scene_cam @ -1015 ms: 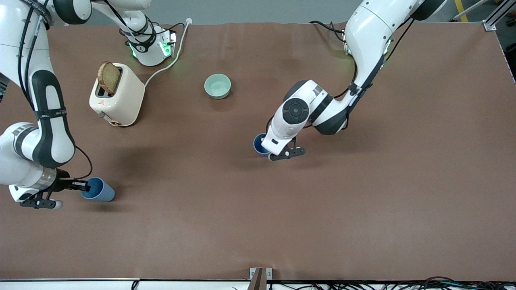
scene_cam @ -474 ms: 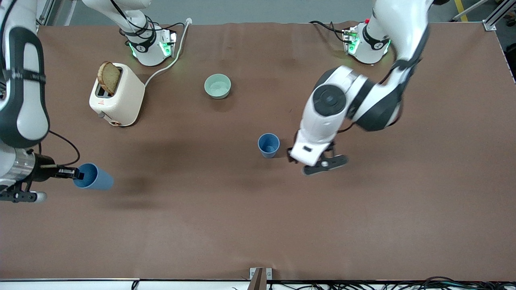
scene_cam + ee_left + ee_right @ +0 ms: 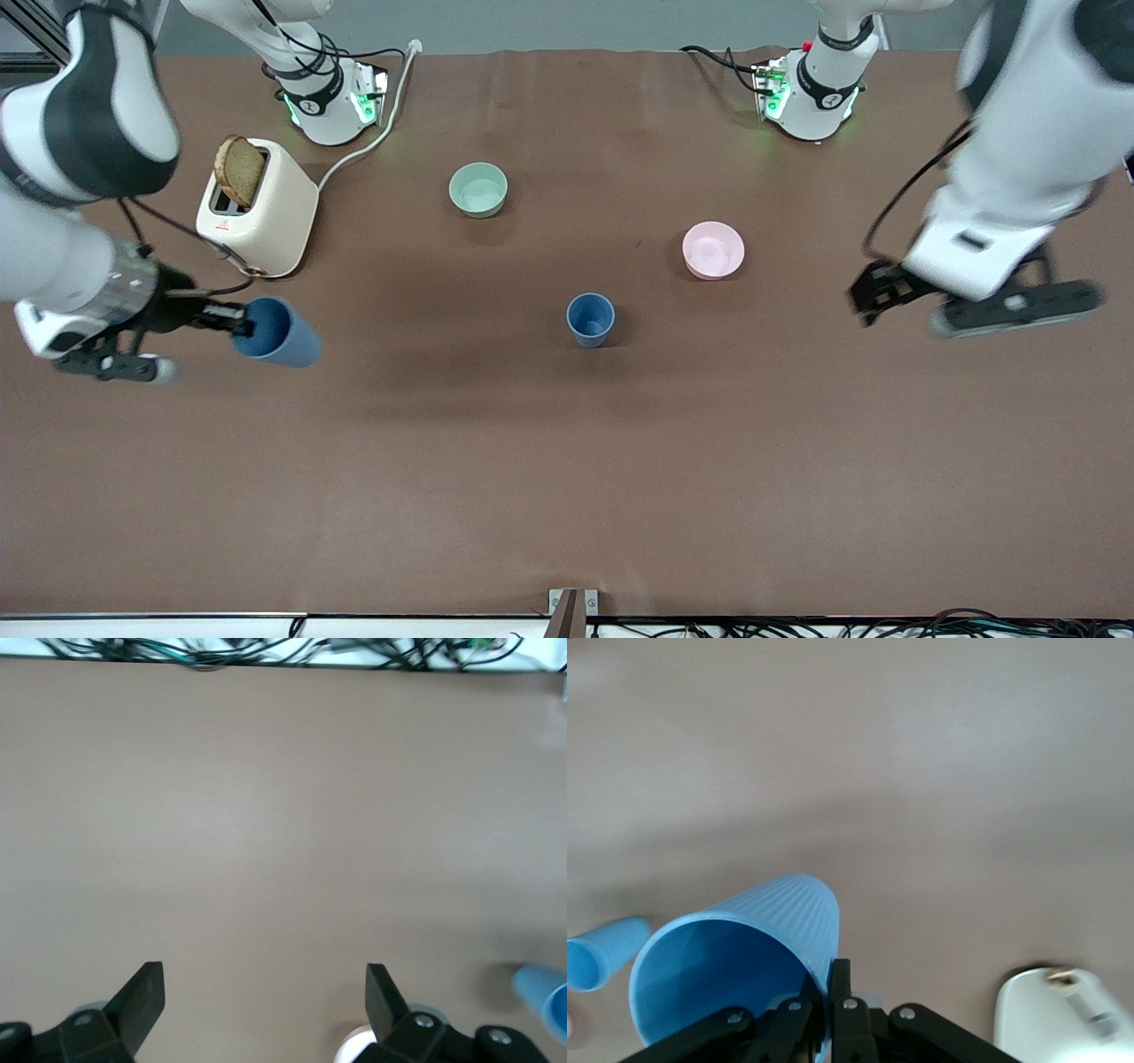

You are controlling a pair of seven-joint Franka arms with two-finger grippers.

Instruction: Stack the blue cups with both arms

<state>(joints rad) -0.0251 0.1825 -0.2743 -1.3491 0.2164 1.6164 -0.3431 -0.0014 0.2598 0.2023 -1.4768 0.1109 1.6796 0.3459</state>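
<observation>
The robot's right gripper needs to release its blue cup inside the other blue cup standing (image 3: 591, 315) (image 3: 588, 964) near the middle of the table.
One blue cup (image 3: 590, 319) stands upright near the table's middle. It also shows in the left wrist view (image 3: 542, 992) and the right wrist view (image 3: 602, 952). My right gripper (image 3: 239, 323) is shut on the rim of the other blue cup (image 3: 276, 333) and holds it on its side in the air, over the table beside the toaster. In the right wrist view the fingers (image 3: 831, 970) pinch the cup's wall (image 3: 735, 974). My left gripper (image 3: 873, 292) is open and empty over the left arm's end of the table, with wide-apart jaws in its wrist view (image 3: 266, 992).
A cream toaster (image 3: 257, 208) with a slice of toast (image 3: 239, 170) stands near the right arm's base and shows in the right wrist view (image 3: 1063, 1014). A pale green bowl (image 3: 478, 189) and a pink bowl (image 3: 713, 250) sit farther from the front camera than the standing cup.
My left arm let go of the standing cup and swung away toward its end of the table, uncovering the pink bowl. My right gripper lifted its cup and carried it toward the middle.
</observation>
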